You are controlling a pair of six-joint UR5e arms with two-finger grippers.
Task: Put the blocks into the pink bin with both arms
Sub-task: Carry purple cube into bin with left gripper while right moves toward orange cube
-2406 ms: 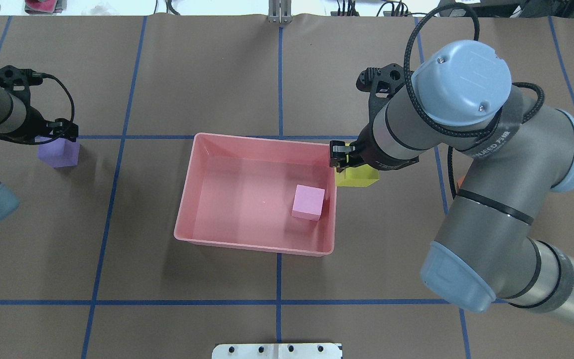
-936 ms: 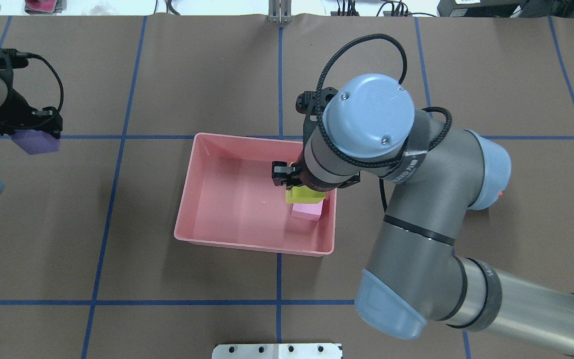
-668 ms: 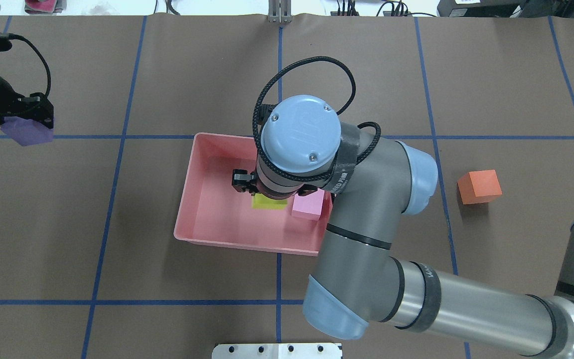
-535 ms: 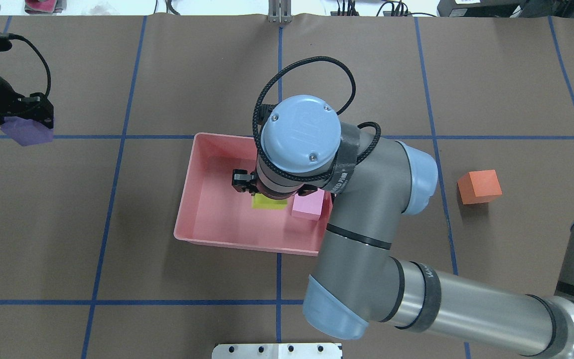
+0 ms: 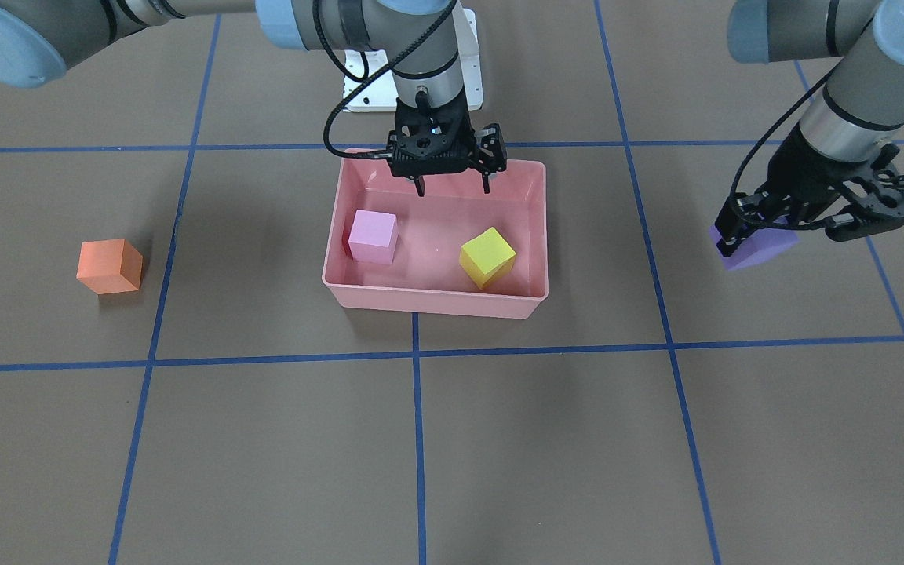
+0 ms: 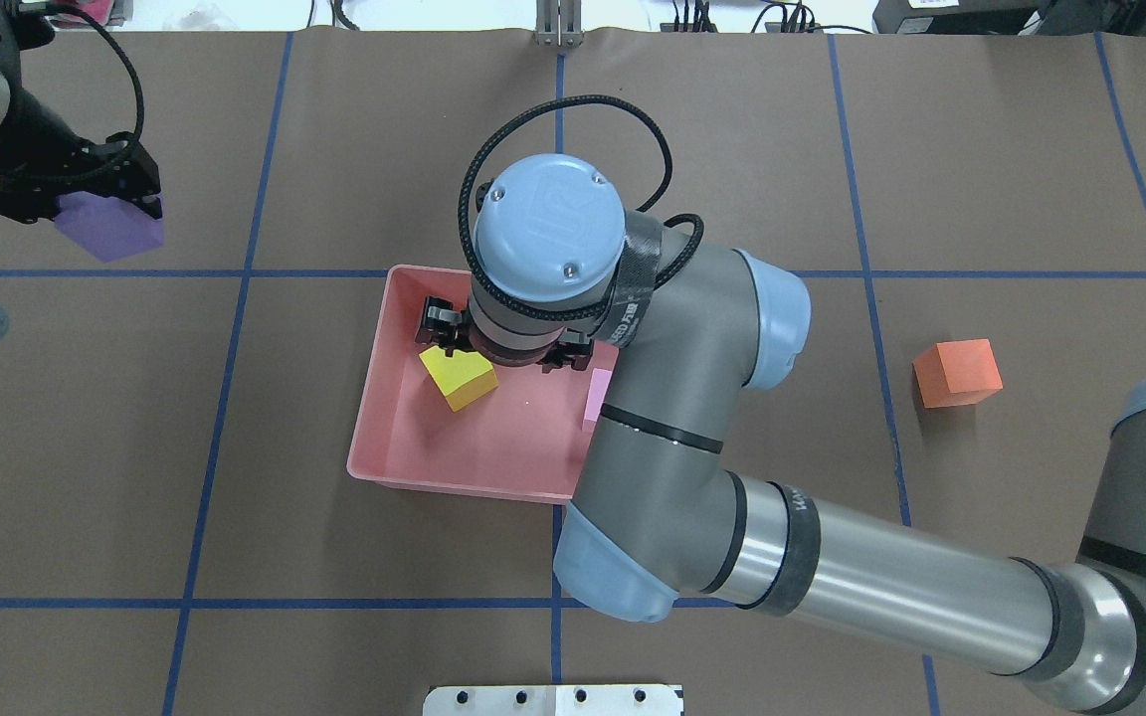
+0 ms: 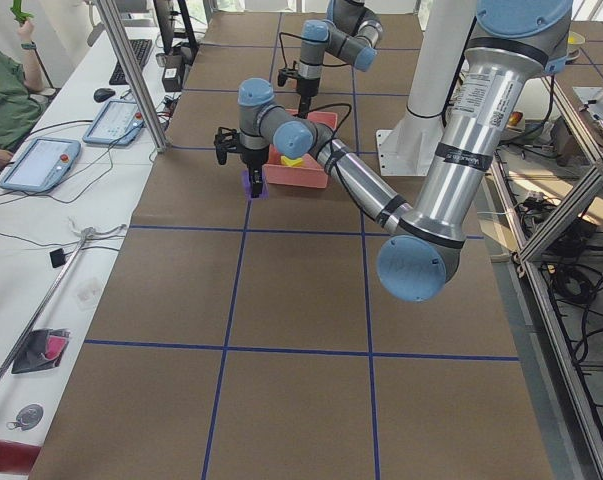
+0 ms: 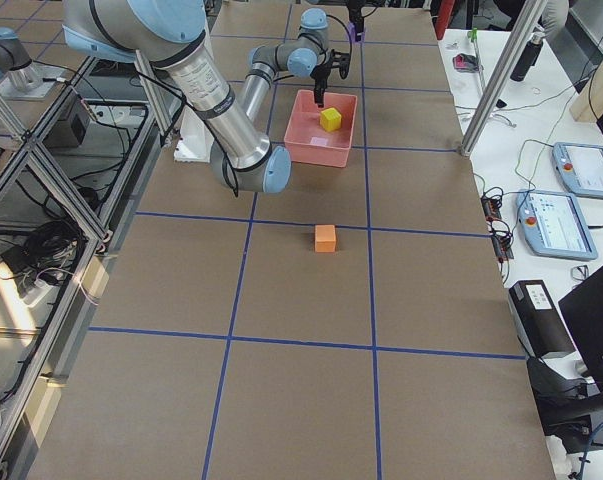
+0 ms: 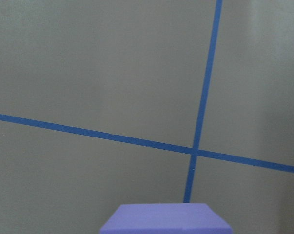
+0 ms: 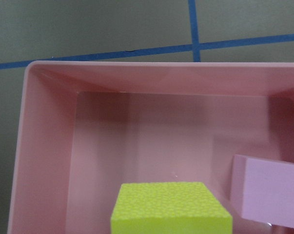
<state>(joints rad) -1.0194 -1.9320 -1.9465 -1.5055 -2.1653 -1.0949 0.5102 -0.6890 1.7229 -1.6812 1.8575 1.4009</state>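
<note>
Next, the left gripper releases the purple cube in the pink bin, on the bin's open bottom near the robot-side [image 5: 460, 187].
The pink bin [image 5: 436, 302] holds the light pink cube [image 5: 373, 236] and the yellow cube [image 5: 487, 256], which lies turned at an angle on the bin floor. My right gripper [image 5: 453, 190] hangs open and empty above the bin's inside. The right wrist view shows the yellow cube [image 10: 171, 207] and the pink cube [image 10: 268, 195] below it. My left gripper [image 5: 758, 234] is shut on the purple cube [image 5: 754, 251], held above the table well away from the bin. The purple cube also shows in the left wrist view [image 9: 166, 220]. The orange cube [image 5: 109, 267] sits alone on the table.
Brown table paper with blue tape grid lines [image 6: 235, 273]. The right arm's elbow and forearm [image 6: 692, 477] overhang the bin's right part in the overhead view. The white robot base plate [image 6: 553, 699] is at the near edge.
My right gripper moved left over the bin and opened; the yellow cube now lies loose in the bin. My left gripper moved right and farther out with the purple cube.
</note>
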